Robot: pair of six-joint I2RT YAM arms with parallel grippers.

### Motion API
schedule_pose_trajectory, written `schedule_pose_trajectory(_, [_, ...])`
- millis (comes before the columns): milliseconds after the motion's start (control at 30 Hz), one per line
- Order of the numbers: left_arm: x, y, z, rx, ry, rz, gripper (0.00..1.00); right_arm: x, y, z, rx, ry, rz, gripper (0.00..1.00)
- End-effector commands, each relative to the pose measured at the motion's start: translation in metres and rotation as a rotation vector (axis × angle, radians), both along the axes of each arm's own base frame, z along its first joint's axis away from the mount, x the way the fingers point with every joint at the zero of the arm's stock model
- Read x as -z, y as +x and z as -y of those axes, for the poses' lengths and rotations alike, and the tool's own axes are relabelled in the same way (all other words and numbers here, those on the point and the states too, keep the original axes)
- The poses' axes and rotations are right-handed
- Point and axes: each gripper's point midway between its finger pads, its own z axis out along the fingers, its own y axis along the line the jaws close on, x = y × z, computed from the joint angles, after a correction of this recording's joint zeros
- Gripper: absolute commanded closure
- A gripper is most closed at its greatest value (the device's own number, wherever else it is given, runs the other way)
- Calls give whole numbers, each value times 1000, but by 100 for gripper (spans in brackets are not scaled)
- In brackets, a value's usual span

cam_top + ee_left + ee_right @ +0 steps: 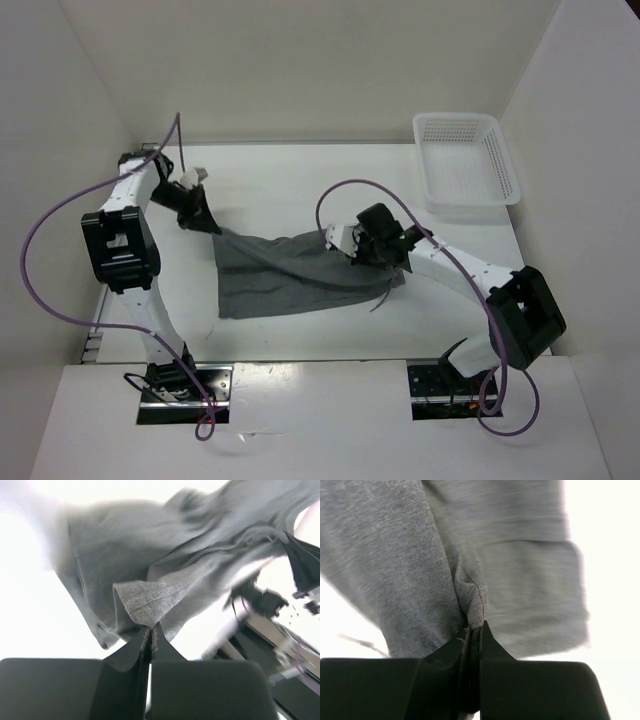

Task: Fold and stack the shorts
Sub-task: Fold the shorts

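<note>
Next, I let go of the shorts' raised end at the front edge (387, 302) with my right gripper, next to the thin dark drawstring.
The grey shorts (285, 275) hang stretched between my two grippers over the middle of the table, their lower part resting on it. My left gripper (205, 222) is shut on the shorts' left upper corner; in the left wrist view (151, 629) a hemmed grey edge (150, 600) is pinched between the jaws. My right gripper (385, 262) is shut on the right end; in the right wrist view (476, 626) a fold of grey fabric (470, 597) sits in the closed jaws. A thin dark drawstring (385, 295) dangles at the right end.
A white perforated plastic basket (466, 158) stands at the back right of the table. White walls enclose the table on the left, back and right. Purple cables loop off both arms.
</note>
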Motion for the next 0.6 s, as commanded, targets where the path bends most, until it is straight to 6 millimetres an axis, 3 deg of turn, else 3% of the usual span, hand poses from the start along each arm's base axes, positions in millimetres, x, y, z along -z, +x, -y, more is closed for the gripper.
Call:
schedule_pose_trajectory(0, [-52,35,-8,-13,-4,187,100,-75,74,-7,141,141,232,100])
schedule_pose_trajectory(33, [-65,48,-11,-11,15,271,100,-89,90,7,208,174,264,100])
schedule_pose_trajectory(100, [-96,70,-16,-7,49,423,100,-124,117,13,269,240,348,100])
schedule_pose_trajectory(133, [-112,82,-18,-5,71,518,100,-129,126,24,308,247,358,100])
schedule_pose_trajectory(200, [-147,97,-21,1,97,684,100,-148,138,26,333,275,400,100])
schedule_pose_trajectory(300, [-170,109,-23,5,126,811,100,-160,150,31,362,289,457,100])
schedule_pose_trajectory(433, [-167,104,-19,11,130,804,100,-173,163,39,460,329,527,100])
schedule_pose_trajectory(500, [-154,91,-12,20,116,759,100,-178,157,35,420,332,518,100])
schedule_pose_trajectory(567, [-139,77,-3,36,119,709,100,-153,137,35,353,277,429,100])
